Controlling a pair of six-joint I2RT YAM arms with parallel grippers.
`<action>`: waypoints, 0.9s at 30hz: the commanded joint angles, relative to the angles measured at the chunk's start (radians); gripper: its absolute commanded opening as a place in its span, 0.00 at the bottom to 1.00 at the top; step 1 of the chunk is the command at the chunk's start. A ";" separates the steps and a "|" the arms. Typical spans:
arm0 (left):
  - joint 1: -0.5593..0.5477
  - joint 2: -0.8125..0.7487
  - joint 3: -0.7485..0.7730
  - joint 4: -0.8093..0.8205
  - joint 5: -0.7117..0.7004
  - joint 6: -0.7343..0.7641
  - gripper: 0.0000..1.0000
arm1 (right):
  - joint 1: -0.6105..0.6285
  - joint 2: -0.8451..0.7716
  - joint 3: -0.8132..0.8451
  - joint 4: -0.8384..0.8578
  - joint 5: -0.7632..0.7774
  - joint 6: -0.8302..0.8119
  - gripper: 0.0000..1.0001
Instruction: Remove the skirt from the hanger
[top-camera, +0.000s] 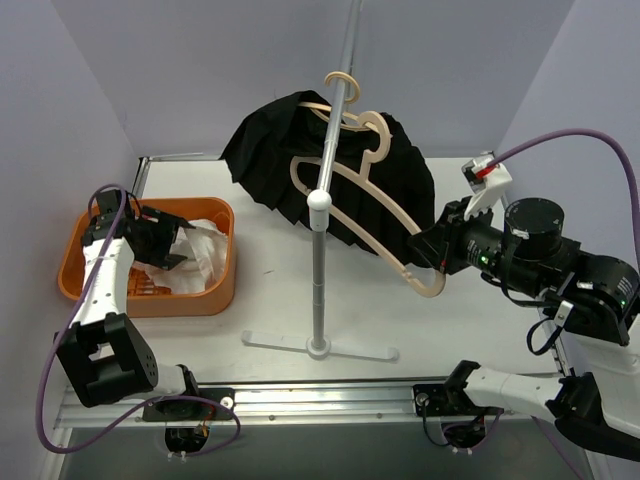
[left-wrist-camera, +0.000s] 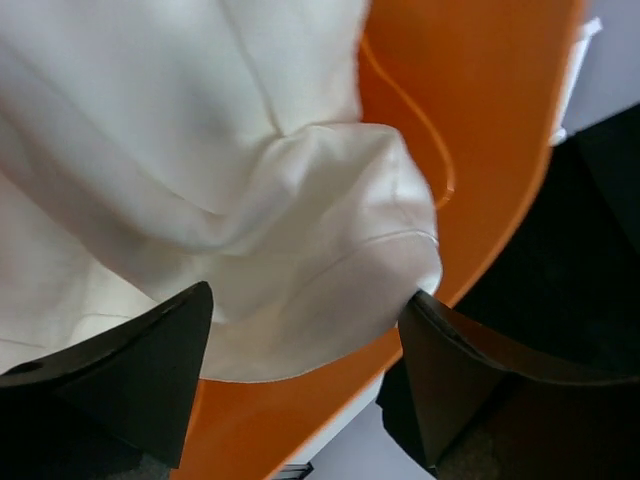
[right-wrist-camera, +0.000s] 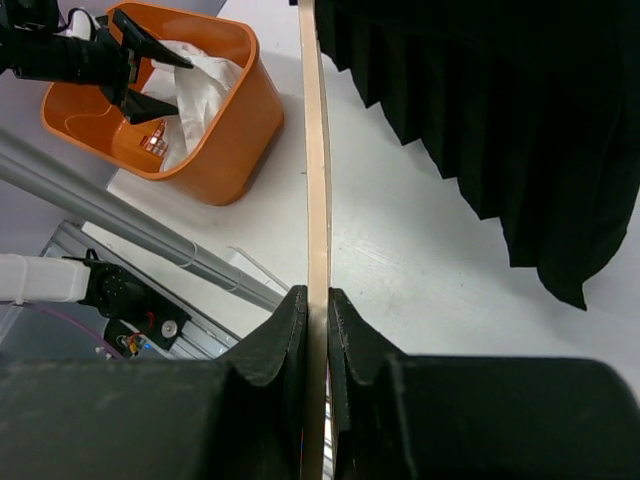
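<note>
The robot's right gripper holds the empty front hanger while the skirt hangs behind it, so it should let go of that hanger and take the skirt (top-camera: 404, 150) by the cloth below its waistband.
A black pleated skirt (top-camera: 270, 150) (right-wrist-camera: 500, 100) hangs at the rack's top, draped behind a beige hanger (top-camera: 299, 176) (right-wrist-camera: 316, 150). My right gripper (top-camera: 420, 250) (right-wrist-camera: 317, 295) is shut on that hanger's lower right arm, and the part of the arm in view is bare. A white garment (top-camera: 205, 250) (left-wrist-camera: 200, 150) lies crumpled in the orange basket (top-camera: 215, 290) (left-wrist-camera: 480, 120) at the left. Over it my left gripper (top-camera: 172, 240) (left-wrist-camera: 310, 295) stands open, its fingers either side of a fold and holding nothing.
The grey rack pole (top-camera: 318, 270) rises from a flat base (top-camera: 320, 348) at the table's middle front. A second hanger hook (top-camera: 341, 82) sits on the slanted top rod. The basket stands near the left wall.
</note>
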 joint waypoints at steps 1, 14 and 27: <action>-0.031 -0.020 0.099 -0.013 -0.006 -0.061 0.85 | 0.006 0.057 0.069 0.040 -0.020 -0.057 0.00; -0.065 -0.106 0.116 0.072 0.014 -0.181 0.94 | 0.006 0.182 0.194 0.015 -0.097 -0.102 0.00; -0.117 -0.022 0.358 -0.023 -0.086 -0.027 0.94 | 0.006 0.128 0.227 -0.031 -0.060 -0.071 0.00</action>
